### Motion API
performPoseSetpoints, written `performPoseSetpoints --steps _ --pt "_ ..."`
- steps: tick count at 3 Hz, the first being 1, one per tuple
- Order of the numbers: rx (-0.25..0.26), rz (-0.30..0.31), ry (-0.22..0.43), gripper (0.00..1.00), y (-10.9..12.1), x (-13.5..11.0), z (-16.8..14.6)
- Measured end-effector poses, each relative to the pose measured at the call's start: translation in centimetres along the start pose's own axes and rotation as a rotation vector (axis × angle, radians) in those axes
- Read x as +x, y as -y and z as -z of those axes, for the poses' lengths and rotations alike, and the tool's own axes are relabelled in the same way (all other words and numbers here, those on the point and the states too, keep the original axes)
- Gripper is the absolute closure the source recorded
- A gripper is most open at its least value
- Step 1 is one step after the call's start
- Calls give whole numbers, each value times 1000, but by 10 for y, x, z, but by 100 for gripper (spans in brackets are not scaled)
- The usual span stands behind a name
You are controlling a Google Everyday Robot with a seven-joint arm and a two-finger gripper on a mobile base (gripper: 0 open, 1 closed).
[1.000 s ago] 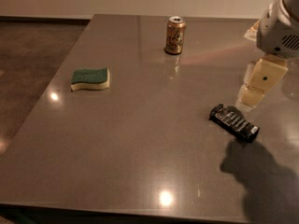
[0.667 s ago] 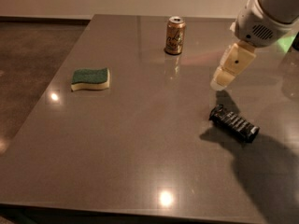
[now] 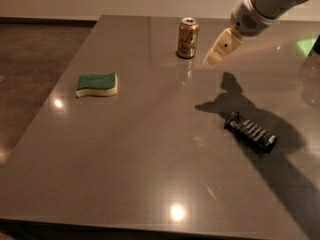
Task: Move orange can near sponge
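Observation:
Next, my gripper should go to the orange can's upper part point(image 3: 190, 30), just below the silver top, and close there.
The orange can point(image 3: 188, 38) stands upright near the far edge of the grey table point(image 3: 150, 159), with a silver top and a pale logo. The sponge point(image 3: 97, 84), dark green over pale yellow, lies flat at the left of the table, well apart from the can. My gripper point(image 3: 212, 58) hangs above the table just right of the can, its tip pointing down-left toward the can, not touching it. The white arm enters from the upper right.
A black ribbed oblong object point(image 3: 250, 131) lies on the right part of the table, under the arm's shadow. The table's left edge borders a dark floor. A green glow point(image 3: 306, 45) reflects at the far right.
The gripper has moved left and toward the far edge, from above the black object to just right of the can. Can, sponge and black object have not moved.

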State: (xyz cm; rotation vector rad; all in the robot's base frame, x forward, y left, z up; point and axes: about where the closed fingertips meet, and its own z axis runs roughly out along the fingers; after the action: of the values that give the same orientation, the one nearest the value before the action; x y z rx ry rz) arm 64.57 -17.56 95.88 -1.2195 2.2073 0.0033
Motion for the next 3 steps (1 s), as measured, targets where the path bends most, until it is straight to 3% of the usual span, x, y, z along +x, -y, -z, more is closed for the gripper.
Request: performPoseSetpoints --steps 2,3 --pt "94 -102 77 0 46 -22 -30" --pt "114 -153 160 0 73 -49 -62"
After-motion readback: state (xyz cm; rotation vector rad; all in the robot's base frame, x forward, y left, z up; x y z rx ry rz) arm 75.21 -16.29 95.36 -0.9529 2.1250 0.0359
